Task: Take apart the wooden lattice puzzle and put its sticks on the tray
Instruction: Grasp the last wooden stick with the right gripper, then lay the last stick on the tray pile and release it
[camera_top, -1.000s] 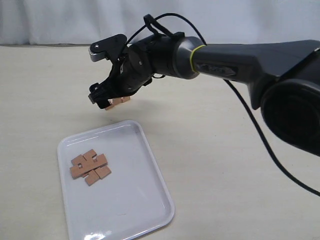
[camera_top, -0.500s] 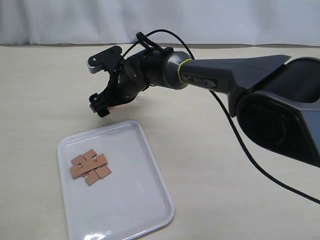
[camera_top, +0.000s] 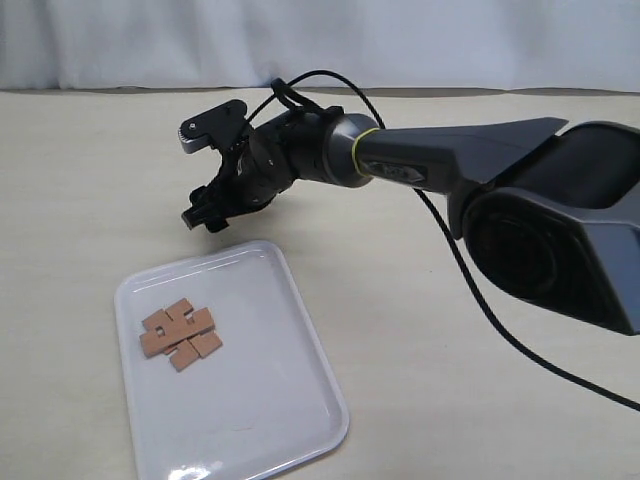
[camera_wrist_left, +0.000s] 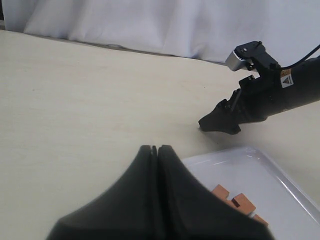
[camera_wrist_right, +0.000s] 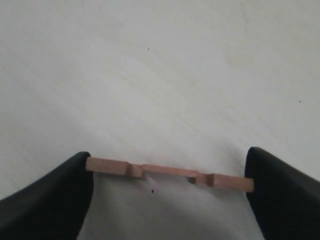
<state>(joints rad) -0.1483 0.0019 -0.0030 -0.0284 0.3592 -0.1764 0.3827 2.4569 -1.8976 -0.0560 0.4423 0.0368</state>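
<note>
Next, I let go of the notched stick with my right gripper on the bare part of the tray (camera_top: 212, 288) between the puzzle and the tray's far edge. The stick is now low over the table.
The wooden lattice puzzle (camera_top: 180, 333), a partly interlocked reddish-brown cluster, lies on the left part of the white tray (camera_top: 270, 400). It also shows in the left wrist view as the puzzle (camera_wrist_left: 235, 201) on the tray (camera_wrist_left: 265, 167). My right gripper (camera_top: 205, 214) reaches across, low over the table just beyond the tray's far edge. It is shut on one notched stick (camera_wrist_right: 167, 171), held end to end between its fingers (camera_wrist_right: 65, 190). The arm hides that stick in the exterior view. My left gripper (camera_wrist_left: 157, 148) is shut and empty, out of sight in the exterior view.
The beige table (camera_top: 450, 380) spreads round the tray. A white curtain (camera_top: 320, 40) hangs along the far edge. The right arm's dark body (camera_top: 560, 230) and its cable (camera_top: 500, 320) cross the right side of the table.
The right gripper has sunk and drawn back a little from the tray toward the table. The stick that showed under it a second ago is now hidden in the exterior view.
</note>
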